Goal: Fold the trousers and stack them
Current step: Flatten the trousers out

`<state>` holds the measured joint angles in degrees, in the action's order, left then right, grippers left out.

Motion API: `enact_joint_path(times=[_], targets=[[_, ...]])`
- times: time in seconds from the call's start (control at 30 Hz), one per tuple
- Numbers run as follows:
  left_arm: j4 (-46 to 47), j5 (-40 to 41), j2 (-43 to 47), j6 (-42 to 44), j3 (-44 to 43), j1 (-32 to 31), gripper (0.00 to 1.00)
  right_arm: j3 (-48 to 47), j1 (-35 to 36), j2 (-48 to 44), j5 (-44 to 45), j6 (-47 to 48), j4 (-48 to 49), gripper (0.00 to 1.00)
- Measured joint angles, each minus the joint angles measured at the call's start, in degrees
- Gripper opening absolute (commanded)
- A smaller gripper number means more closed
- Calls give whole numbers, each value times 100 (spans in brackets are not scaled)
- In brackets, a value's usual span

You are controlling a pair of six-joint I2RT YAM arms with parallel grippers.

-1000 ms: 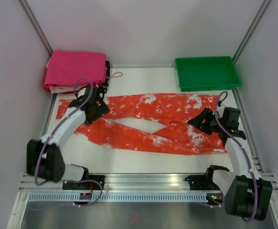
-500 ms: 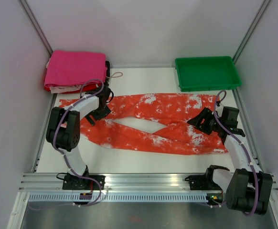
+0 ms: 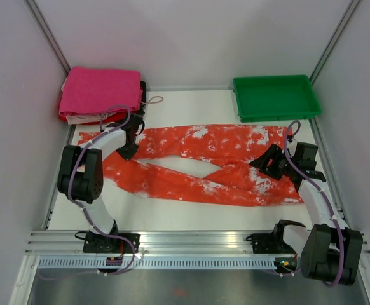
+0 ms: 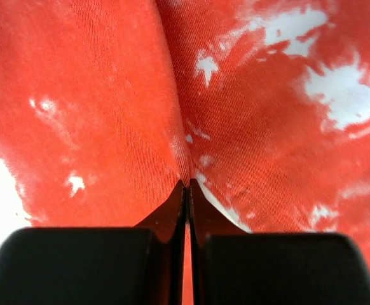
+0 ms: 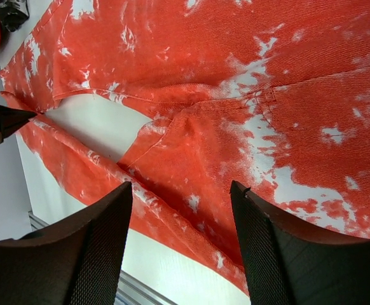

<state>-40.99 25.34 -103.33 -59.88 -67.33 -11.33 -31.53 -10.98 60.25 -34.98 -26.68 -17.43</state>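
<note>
Next, my right gripper goes to the white patch on the near leg [image 3: 210, 186] [image 5: 145, 196] of the trousers, just below the crotch, and closes there.
The trousers [image 3: 204, 162] are orange-red with white blotches and lie spread across the white table, their two legs running left. Where the lower leg lies over the upper leg at the left, my left gripper [image 3: 128, 152] pinches the lower leg's edge. In the left wrist view its jaws are closed together, and a ridge of the trousers [image 4: 109, 95] runs up into the left gripper [image 4: 186, 185]. My right gripper [image 3: 264, 163] hovers over the right part of the garment. It is the right gripper [image 5: 180, 197] that stands open above the trousers [image 5: 267, 95], with nothing between its fingers.
A folded magenta-pink cloth [image 3: 101, 92] lies at the back left, close to the left gripper. A green tray [image 3: 275, 96] sits at the back right. Grey walls close in both sides. An aluminium rail [image 3: 191, 244] runs along the near edge.
The left arm has swung its elbow in to the right and kept its gripper at about the same spot on the leg, and the gripper has shut on the cloth. The right arm has not moved.
</note>
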Motion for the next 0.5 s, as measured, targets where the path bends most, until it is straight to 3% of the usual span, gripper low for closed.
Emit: enact_joint_path(times=[0.13,0.5], targets=[[520,-155,1016,354,490,13,2,0,0,-74,31,2,-24,69],[2981,-17,6041,896,3418,120,2,208,0,-560,72,59,-131,68]])
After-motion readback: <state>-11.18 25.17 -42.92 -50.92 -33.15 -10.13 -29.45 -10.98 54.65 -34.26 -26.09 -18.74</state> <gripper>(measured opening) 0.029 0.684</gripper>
